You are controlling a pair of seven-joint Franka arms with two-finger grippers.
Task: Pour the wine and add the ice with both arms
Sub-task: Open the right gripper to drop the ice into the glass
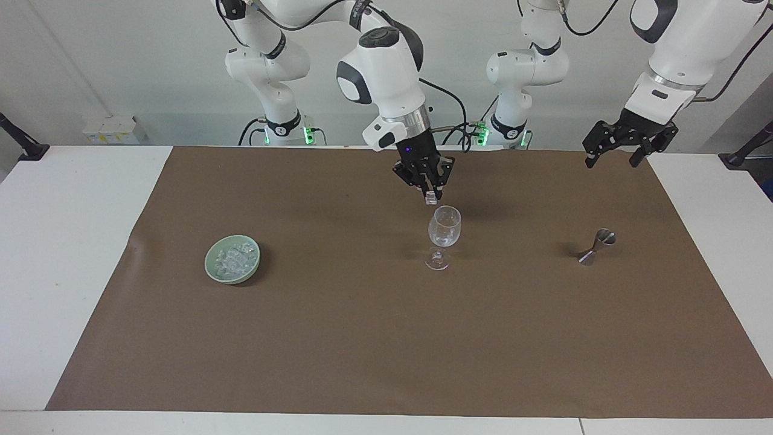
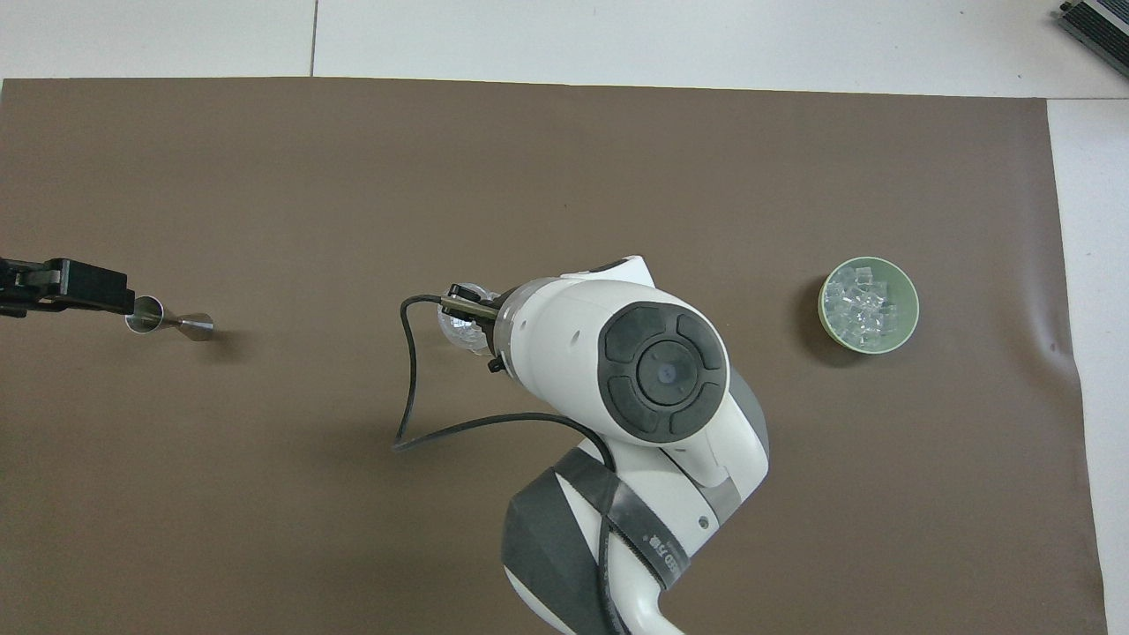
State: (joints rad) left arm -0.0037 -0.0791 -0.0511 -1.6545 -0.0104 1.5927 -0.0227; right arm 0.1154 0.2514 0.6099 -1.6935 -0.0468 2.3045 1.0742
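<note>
Next, my right gripper lets go of the ice cube inside the clear wine glass (image 2: 474, 319) that stands mid-mat.
A clear wine glass (image 1: 444, 232) with some ice in it stands upright mid-mat. My right gripper (image 1: 430, 193) hangs just above its rim, on the side toward the robots, shut on one ice cube (image 1: 431, 199). In the overhead view the right arm hides part of that gripper and part of the wine glass (image 2: 457, 328). More ice (image 1: 234, 258) (image 2: 860, 304) fills a green bowl (image 1: 209, 264) (image 2: 914, 309) toward the right arm's end. My left gripper (image 1: 611, 160) waits open and empty in the air, over the mat's edge near a steel jigger (image 1: 596, 246) (image 2: 168, 319). No wine shows.
A brown mat (image 1: 362, 338) covers most of the white table. A black cable (image 2: 406, 388) loops from the right wrist over the mat. A small white box (image 1: 110, 130) sits at the table's edge by the wall.
</note>
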